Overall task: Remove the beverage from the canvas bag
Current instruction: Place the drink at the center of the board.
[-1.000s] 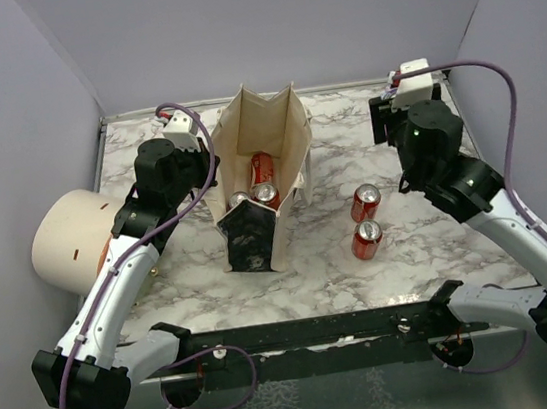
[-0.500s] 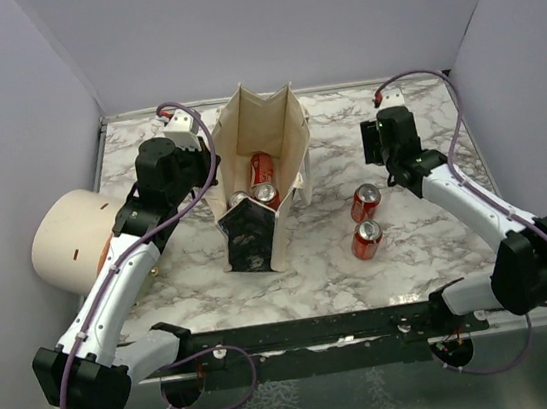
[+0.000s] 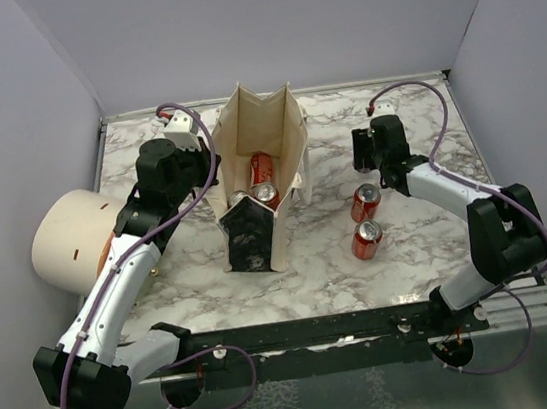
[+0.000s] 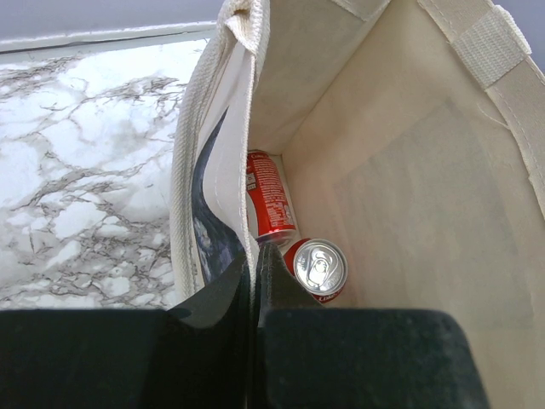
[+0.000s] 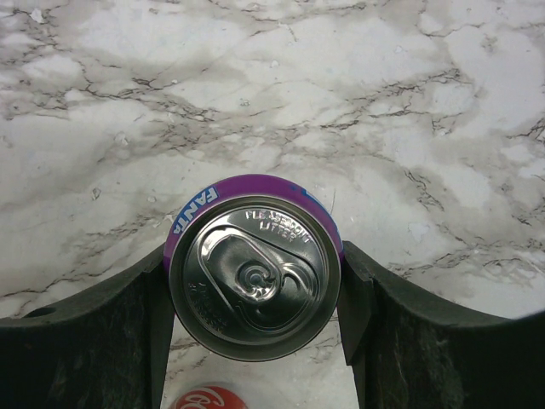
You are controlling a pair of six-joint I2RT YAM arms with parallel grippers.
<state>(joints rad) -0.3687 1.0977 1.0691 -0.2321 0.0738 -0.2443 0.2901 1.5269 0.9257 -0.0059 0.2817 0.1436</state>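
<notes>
My right gripper should set the purple Fanta can, now held low over the table, down on the marble [image 3: 365,180] just behind the farther standing red can.
The canvas bag [image 3: 269,129] stands open at mid-table, black panel toward me. My left gripper [image 3: 211,167] is shut on the bag's left wall [image 4: 192,153], with the cloth pinched between its fingertips [image 4: 254,260]. Inside the bag a red can [image 4: 269,198] lies on its side and another red can [image 4: 319,269] stands upright next to it. My right gripper [image 5: 255,285] is shut on a purple Fanta can [image 5: 255,290], one finger on each side. It sits low over the table to the right of the bag [image 3: 367,150]; its can is hidden in the top view.
Two red cans [image 3: 365,201] [image 3: 366,240] stand on the marble just in front of the right gripper; one's top [image 5: 213,399] shows below the purple can. A large cream cylinder [image 3: 67,242] lies at the table's left edge. Grey walls enclose the table.
The right arm has swung from the back right corner leftward and down toward the two red cans, the purple can still in its grip. The left arm and the bag have not moved.
</notes>
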